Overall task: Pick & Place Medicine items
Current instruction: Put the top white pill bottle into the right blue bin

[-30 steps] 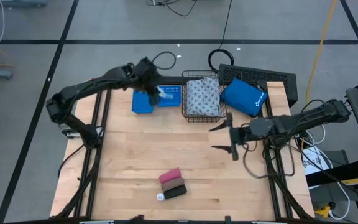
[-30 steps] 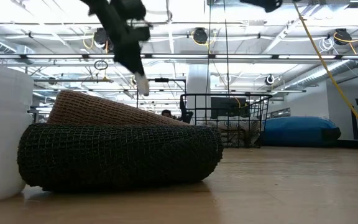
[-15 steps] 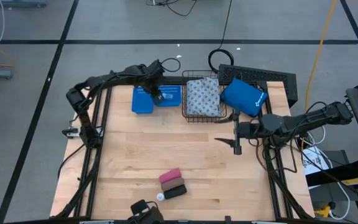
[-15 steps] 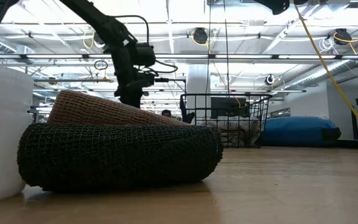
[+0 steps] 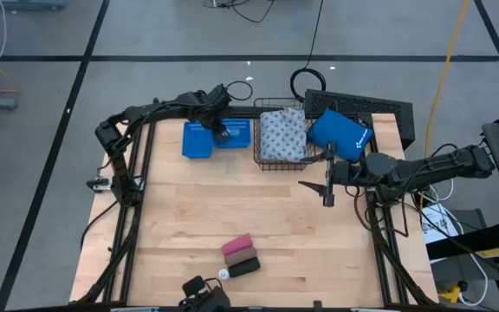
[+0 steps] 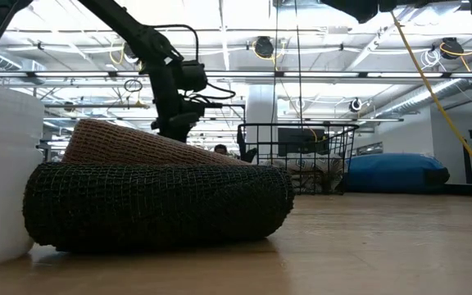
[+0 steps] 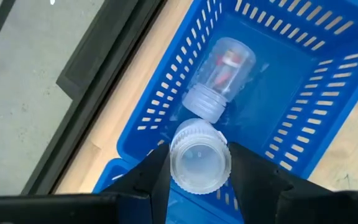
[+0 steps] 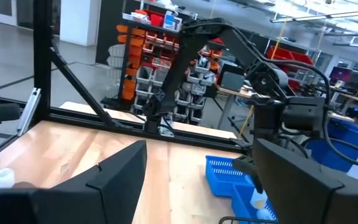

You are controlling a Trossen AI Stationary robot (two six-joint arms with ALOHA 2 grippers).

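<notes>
I need to use my left gripper to set the white bottle down beside the lying bottle in the blue tray (image 5: 230,139) (image 7: 242,135) that is nearest the wire basket.
My left gripper (image 5: 222,132) hangs over the right one of two blue perforated trays (image 5: 237,133) at the table's far edge, shut on a small white round bottle (image 7: 199,154). A second bottle (image 7: 224,67) lies on its side inside that tray. A pink roll (image 5: 236,245), a dark mesh roll (image 5: 244,266) and a third white bottle (image 5: 223,274) rest on the wood near the near edge. The grey-white patterned pack (image 5: 282,134) lies in the wire basket. My right gripper (image 5: 315,191) waits open above the table's right half. My left gripper pinches the white bottle between its two fingers (image 7: 151,177), one on each side of the round body (image 7: 179,163). The fingers come from above, pointing down. One round end of the bottle faces the wrist camera. The bottle is off the tray's floor, above the lying bottle's cap.
A bright blue padded pouch (image 5: 339,134) lies right of the wire basket (image 5: 260,156), with a dark keyboard (image 5: 379,108) behind it. The other blue tray (image 5: 198,141) sits left of the one in use. Bare wood fills the table's middle (image 5: 215,204).
My left gripper has come down from high above the far edge to just over the blue tray, carrying the white bottle, and it has stayed shut on it. My right gripper has shifted a little toward the far edge and turned slightly, staying open.
</notes>
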